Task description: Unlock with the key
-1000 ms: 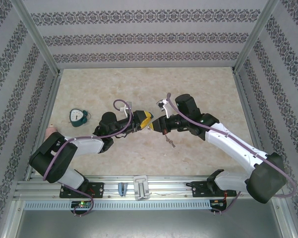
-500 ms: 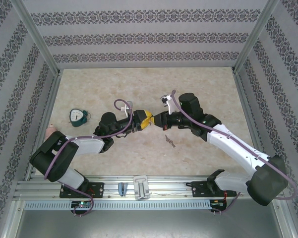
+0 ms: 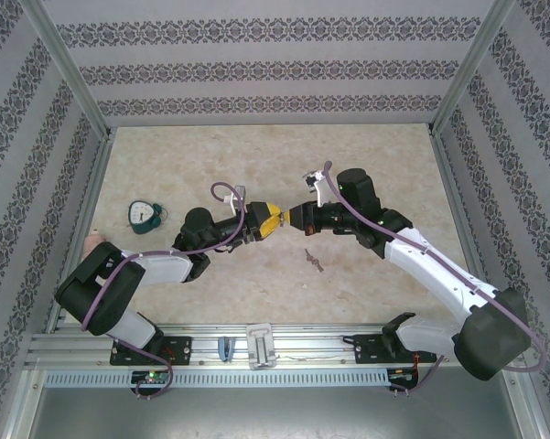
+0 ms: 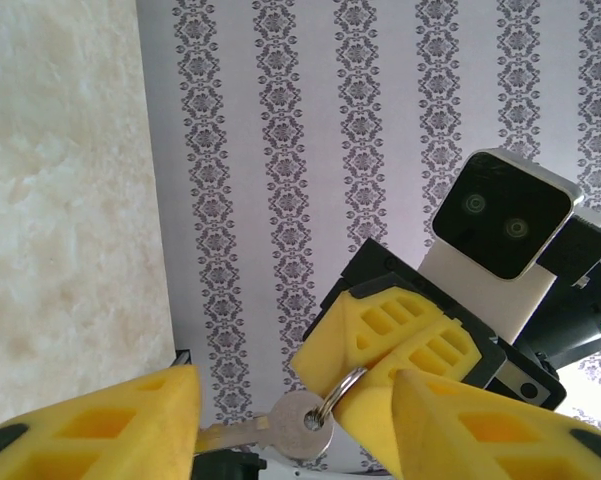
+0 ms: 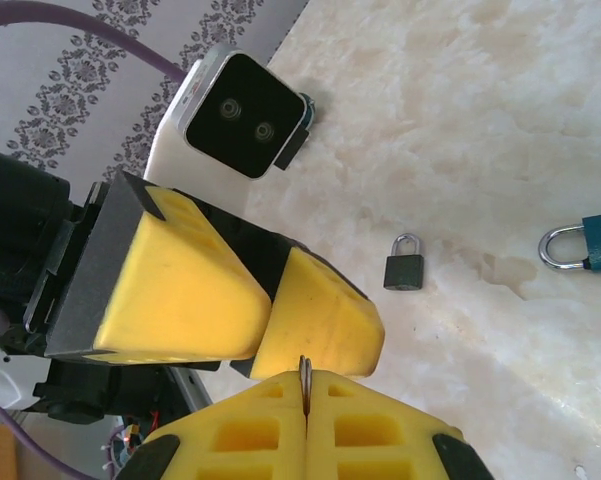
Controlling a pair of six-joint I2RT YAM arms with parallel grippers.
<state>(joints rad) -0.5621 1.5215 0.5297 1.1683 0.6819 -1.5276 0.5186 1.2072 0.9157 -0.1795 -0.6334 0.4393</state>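
Observation:
Next, my left gripper closes on the key itself (image 4: 294, 425) before my right gripper opens, because my right gripper holds the key only by its split ring.
A silver key (image 4: 300, 425) hangs on a split ring (image 4: 340, 393). My right gripper (image 5: 306, 382) is shut on that ring (image 5: 304, 368), which stands edge-on between its yellow pads. My left gripper (image 4: 292, 405) is open, its yellow fingers standing apart on either side of the key; the blade points toward the left finger. From above, the left gripper (image 3: 268, 220) and the right gripper (image 3: 296, 218) meet tip to tip over the middle of the table. A small dark padlock (image 5: 404, 263) lies on the table beyond them.
A teal padlock (image 5: 588, 247) lies nearer in, below the left gripper. A small dark metal item (image 3: 313, 261) lies on the marble table (image 3: 366, 165) below the right gripper. Patterned walls close in three sides.
The left gripper's fingers have spread apart, off the key. The right gripper has drawn slightly right and up, still holding the ring.

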